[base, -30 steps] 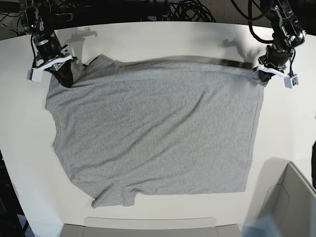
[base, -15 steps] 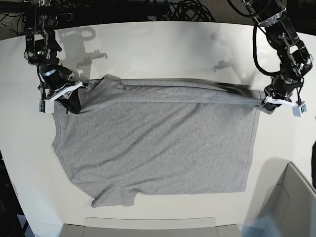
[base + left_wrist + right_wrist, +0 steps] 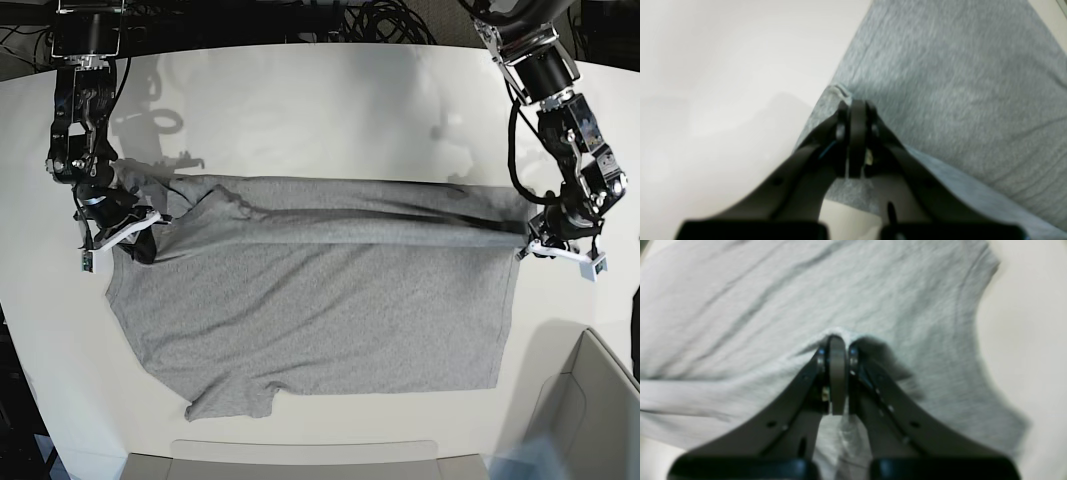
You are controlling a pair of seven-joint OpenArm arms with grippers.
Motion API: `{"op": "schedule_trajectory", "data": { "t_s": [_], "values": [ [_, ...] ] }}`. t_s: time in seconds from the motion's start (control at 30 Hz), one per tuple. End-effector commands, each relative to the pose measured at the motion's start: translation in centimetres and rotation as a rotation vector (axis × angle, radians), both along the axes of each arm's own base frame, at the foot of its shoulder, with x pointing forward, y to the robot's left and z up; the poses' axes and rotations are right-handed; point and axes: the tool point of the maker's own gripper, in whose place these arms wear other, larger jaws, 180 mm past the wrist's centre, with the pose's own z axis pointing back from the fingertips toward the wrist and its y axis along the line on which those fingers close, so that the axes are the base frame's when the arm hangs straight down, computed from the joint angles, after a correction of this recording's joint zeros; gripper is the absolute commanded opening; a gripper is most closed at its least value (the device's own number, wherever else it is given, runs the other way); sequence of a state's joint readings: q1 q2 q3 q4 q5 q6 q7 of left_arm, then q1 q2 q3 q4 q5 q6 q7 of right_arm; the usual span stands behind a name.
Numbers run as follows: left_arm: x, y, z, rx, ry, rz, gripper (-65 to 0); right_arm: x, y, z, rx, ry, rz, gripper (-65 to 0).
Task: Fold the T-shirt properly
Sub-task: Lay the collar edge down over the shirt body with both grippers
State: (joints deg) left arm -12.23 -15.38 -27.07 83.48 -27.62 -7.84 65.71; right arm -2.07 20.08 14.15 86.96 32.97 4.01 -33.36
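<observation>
I should use my right gripper to lay the pinched cloth on the T-shirt's flat side edge (image 3: 131, 283) (image 3: 928, 284), just traywards of the end of the roll.
The heather-grey T-shirt (image 3: 320, 320) lies spread on the white table (image 3: 320, 100), plain side up, its far edge raised and drawn over the body as a long roll. In the base view my left gripper (image 3: 532, 246) is at the right end of that roll and my right gripper (image 3: 140, 236) at the left end, by a sleeve. The left wrist view shows the left gripper (image 3: 857, 106) shut on a hem corner of the T-shirt (image 3: 957, 83). In the right wrist view, the right gripper (image 3: 837, 340) is shut on a pinch of T-shirt (image 3: 873, 290) cloth.
A grey bin (image 3: 585, 410) stands at the near right corner. A flat grey tray edge (image 3: 300, 455) runs along the table's near side. Dark cables (image 3: 380, 20) lie behind the table's far edge.
Both grippers have moved toward the near side of the table, pulling the T-shirt's far edge with them. The folded-over strip now lies further across the body.
</observation>
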Motion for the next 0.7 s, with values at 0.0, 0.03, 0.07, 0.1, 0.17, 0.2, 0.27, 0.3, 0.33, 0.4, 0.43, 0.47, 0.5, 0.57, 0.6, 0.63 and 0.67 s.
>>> {"op": "schedule_trajectory", "data": {
  "t_s": [0.0, 0.03, 0.07, 0.1, 0.17, 0.2, 0.27, 0.3, 0.33, 0.4, 0.43, 0.47, 0.5, 0.57, 0.6, 0.63, 0.67],
  "values": [
    [1.6, 0.8, 1.7, 0.020, -0.053, 0.011, -65.0, 1.3, -0.9, 2.0, -0.021, -0.066, -0.010, -65.0],
    [1.9, 0.9, 1.5, 0.012, -0.053, 0.016, -65.0, 1.6, -1.1, 2.1, -0.030, -0.066, -0.014, -65.0],
    [2.2, 1.0, 1.3, 0.006, -0.056, 0.022, -65.0, 1.9, -1.4, 2.2, -0.043, -0.070, -0.017, -65.0],
    [2.5, 1.1, 1.1, 0.004, -0.059, 0.028, -65.0, 2.2, -1.6, 2.3, -0.054, -0.072, -0.020, -65.0],
    [2.4, 1.7, 0.5, 0.007, -0.051, 0.041, -65.0, 2.8, -2.2, 2.5, -0.079, -0.074, -0.026, -65.0],
    [2.4, 1.8, 0.3, 0.011, -0.045, 0.038, -65.0, 3.0, -2.4, 2.4, -0.089, -0.072, -0.030, -65.0],
    [3.5, 1.0, 0.3, 0.024, -0.051, 0.006, -65.0, 3.6, -3.0, 2.4, -0.102, -0.069, -0.040, -65.0],
    [3.7, 1.1, 0.4, 0.039, -0.052, 0.001, -65.0, 3.9, -3.2, 2.3, -0.106, -0.067, -0.046, -65.0],
    [3.9, 1.1, 0.3, 0.049, -0.055, -0.006, -65.0, 4.2, -3.5, 2.3, -0.108, -0.066, -0.052, -65.0],
    [4.1, 1.0, -0.1, 0.055, -0.052, -0.010, -65.0, 4.7, -3.7, 2.4, -0.107, -0.067, -0.059, -65.0],
    [4.0, 1.0, -0.4, 0.053, -0.049, -0.006, -65.0, 4.9, -3.9, 2.5, -0.105, -0.068, -0.062, -65.0],
    [4.0, 1.1, -0.6, 0.051, -0.048, -0.002, -65.0, 5.2, -3.9, 2.7, -0.104, -0.071, -0.065, -65.0],
    [4.0, 1.3, -0.7, 0.048, -0.046, 0.004, -65.0, 5.5, -4.2, 2.8, -0.103, -0.074, -0.070, -65.0],
    [4.9, 1.2, -0.3, 0.044, -0.061, 0.005, -65.0, 6.1, -4.6, 3.1, -0.110, -0.078, -0.080, -65.0],
    [5.2, 1.2, -0.2, 0.039, -0.064, 0.006, -65.0, 6.6, -5.1, 3.5, -0.128, -0.082, -0.087, -65.0],
    [5.3, 1.1, -0.3, 0.034, -0.061, 0.007, -65.0, 6.9, -5.4, 3.6, -0.138, -0.081, -0.091, -65.0],
    [5.4, 1.1, -0.5, 0.027, -0.055, 0.008, -65.0, 7.1, -5.7, 3.6, -0.145, -0.080, -0.097, -65.0]
  ]
}}
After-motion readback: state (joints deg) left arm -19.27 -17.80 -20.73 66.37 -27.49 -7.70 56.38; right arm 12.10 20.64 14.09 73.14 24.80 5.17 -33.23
